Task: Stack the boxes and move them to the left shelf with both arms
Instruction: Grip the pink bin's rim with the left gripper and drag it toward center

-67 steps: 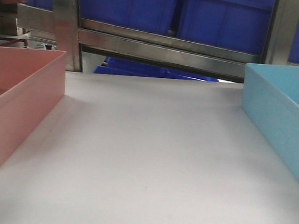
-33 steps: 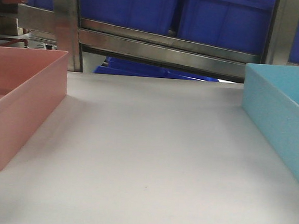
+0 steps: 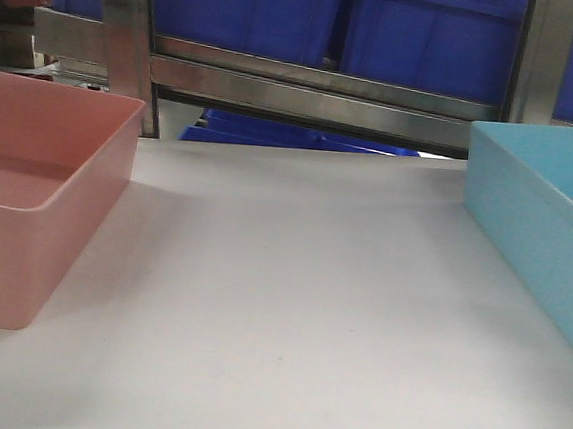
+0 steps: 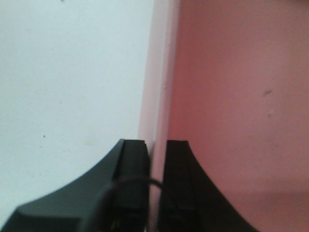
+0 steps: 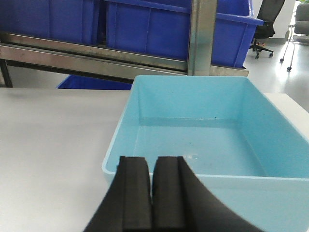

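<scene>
I should release the salmon pink box with my left gripper on the middle of the white table (image 3: 267,273), beside the light blue box.
The salmon pink box (image 3: 37,203) is at the left of the white table (image 3: 289,305). The light blue box (image 3: 536,226) rests at the right, apart from it. In the left wrist view my left gripper (image 4: 155,142) is shut on the pink box's (image 4: 231,96) wall, one finger outside and one inside. In the right wrist view my right gripper (image 5: 152,159) is shut with nothing between its fingers, just before the near rim of the empty blue box (image 5: 207,140), towards its left corner. The left shelf is out of view.
A stainless-steel rack (image 3: 308,86) with dark blue crates (image 3: 244,10) stands behind the table's far edge. More blue crates (image 3: 274,133) lie below it. An office chair (image 5: 265,24) stands on the floor at the far right.
The pink box has shifted right and its left side has risen, showing more of its inside. The blue box has not moved.
</scene>
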### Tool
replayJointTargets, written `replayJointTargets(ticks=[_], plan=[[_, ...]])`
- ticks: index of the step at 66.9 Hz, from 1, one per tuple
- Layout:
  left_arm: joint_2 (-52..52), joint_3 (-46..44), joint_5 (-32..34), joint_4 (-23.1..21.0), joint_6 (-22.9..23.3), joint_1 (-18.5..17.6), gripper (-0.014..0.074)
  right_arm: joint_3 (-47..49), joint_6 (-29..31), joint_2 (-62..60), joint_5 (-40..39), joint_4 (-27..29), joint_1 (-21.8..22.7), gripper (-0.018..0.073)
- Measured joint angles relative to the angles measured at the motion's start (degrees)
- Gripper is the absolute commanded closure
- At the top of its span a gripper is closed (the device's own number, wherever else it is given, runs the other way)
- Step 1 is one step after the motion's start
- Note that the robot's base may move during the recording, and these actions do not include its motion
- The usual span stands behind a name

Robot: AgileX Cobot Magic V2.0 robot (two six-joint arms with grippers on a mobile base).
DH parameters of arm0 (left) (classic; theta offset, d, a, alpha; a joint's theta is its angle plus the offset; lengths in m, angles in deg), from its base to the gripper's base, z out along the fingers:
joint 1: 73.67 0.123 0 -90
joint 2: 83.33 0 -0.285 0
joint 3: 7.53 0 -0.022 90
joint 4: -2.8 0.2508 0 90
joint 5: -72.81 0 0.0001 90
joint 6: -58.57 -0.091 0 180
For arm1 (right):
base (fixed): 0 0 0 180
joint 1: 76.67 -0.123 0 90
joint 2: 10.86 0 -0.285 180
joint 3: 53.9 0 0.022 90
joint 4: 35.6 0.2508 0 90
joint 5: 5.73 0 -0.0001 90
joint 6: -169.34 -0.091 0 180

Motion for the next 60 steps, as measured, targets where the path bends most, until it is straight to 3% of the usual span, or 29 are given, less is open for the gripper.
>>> replayJointTargets(ticks=[14,23,35,48,60], plan=[[-8.9,0.0,-4.5,-8.6,0.7,-0.2,0.0601,0.0,0.0,0.0,0.0,0.0,0.0,0.0511],[-12.3,0.0,-6.1,-10.4,4.8,-3.7,0.0601,0.0,0.0,0.0,0.0,0.0,0.0,0.0511],[-12.7,0.1,-6.3,-10.4,12.3,-12.5,0.0601,0.0,0.0,0.0,0.0,0.0,0.0,0.0511],[-12.7,3.8,0.3,-10.6,21.8,-23.2,0.0601,0.0,0.0,0.0,0.0,0.0,0.0,0.0511],[-9.8,8.1,6.0,-11.0,25.7,-30.9,0.0601,0.0,0.0,0.0,0.0,0.0,0.0,0.0511]])
